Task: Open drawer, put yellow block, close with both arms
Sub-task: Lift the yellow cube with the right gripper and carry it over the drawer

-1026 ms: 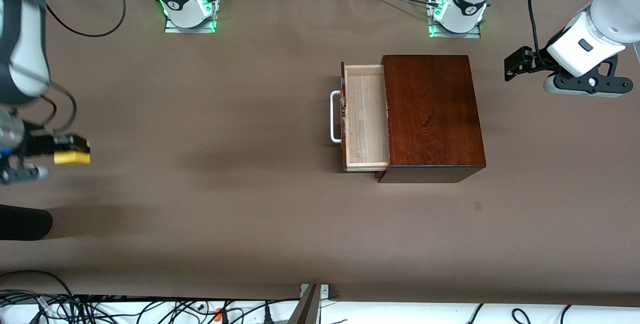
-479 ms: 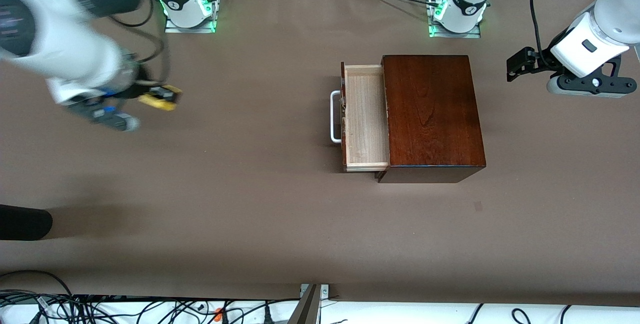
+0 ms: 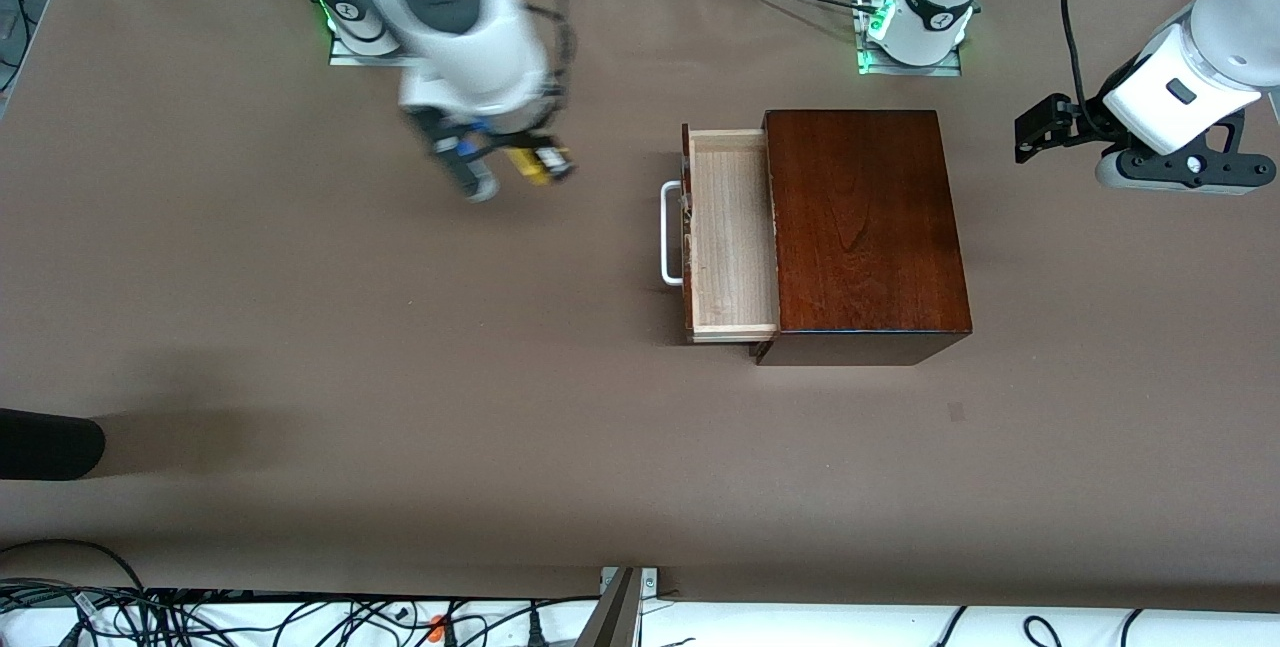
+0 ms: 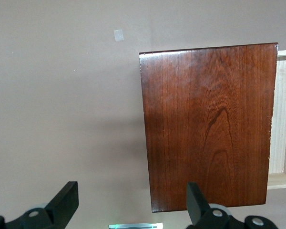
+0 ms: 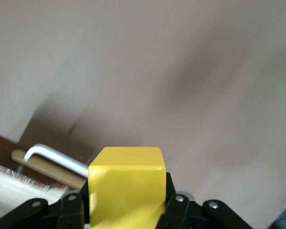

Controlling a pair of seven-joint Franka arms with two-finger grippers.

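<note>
Next, I release the yellow block with my right gripper in the pale-wood tray (image 3: 725,207), just inside the white-handled panel. The block is now in the air beside the handle.
The drawer (image 3: 730,227) stands pulled out of the dark mahogany box (image 3: 865,227), its pale-wood tray bare and its white loop handle (image 3: 668,232) facing the right arm's end of the table. My right gripper (image 3: 540,162) is shut on the yellow block (image 3: 527,163), up in the air over bare table beside the handle. In the right wrist view the yellow block (image 5: 127,186) fills the jaws, with the handle (image 5: 57,157) just past it. My left gripper (image 3: 1035,127) hangs open over the table at the left arm's end, beside the box (image 4: 207,124), nothing between its fingers (image 4: 66,202).
A black object (image 3: 45,442) lies at the table's edge on the right arm's end, nearer the front camera. A small pale tape mark (image 3: 957,412) sits on the table nearer the camera than the box. Cables (image 3: 300,617) run along the near edge.
My right arm has swung from the right arm's end of the table toward the drawer's handle, carrying the yellow block. The left arm has barely moved.
</note>
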